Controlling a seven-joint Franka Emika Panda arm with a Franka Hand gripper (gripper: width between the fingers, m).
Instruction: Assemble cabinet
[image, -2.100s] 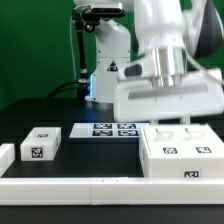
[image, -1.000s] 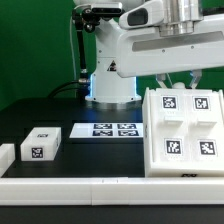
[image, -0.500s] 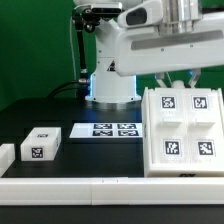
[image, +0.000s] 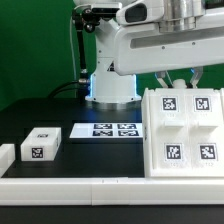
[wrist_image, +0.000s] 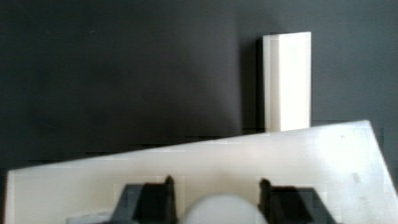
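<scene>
My gripper will let go of the cabinet upright on the black table (image: 176, 177), close behind the low white front rail.
The cabinet (image: 185, 130), a large white block with four square tags on its facing side, stands upright at the exterior view's right, its lower edge by the front rail. My gripper (image: 180, 82) is at its top edge, only the fingertips hidden behind it. In the wrist view the cabinet's white surface (wrist_image: 214, 160) fills the lower part. The two black fingers (wrist_image: 146, 200) stand on either side of a rounded white part of it, so my gripper (wrist_image: 215, 205) is shut on the cabinet.
A small white tagged box (image: 40, 145) lies at the left, with another white piece (image: 5, 155) at the far left edge. The marker board (image: 105, 130) lies in the middle. A low white rail (image: 70, 185) runs along the front. A white bar (wrist_image: 285, 80) shows in the wrist view.
The cabinet lay flat 2.1 s ago and now stands on edge with its tagged face forward. Over the last second it has straightened.
</scene>
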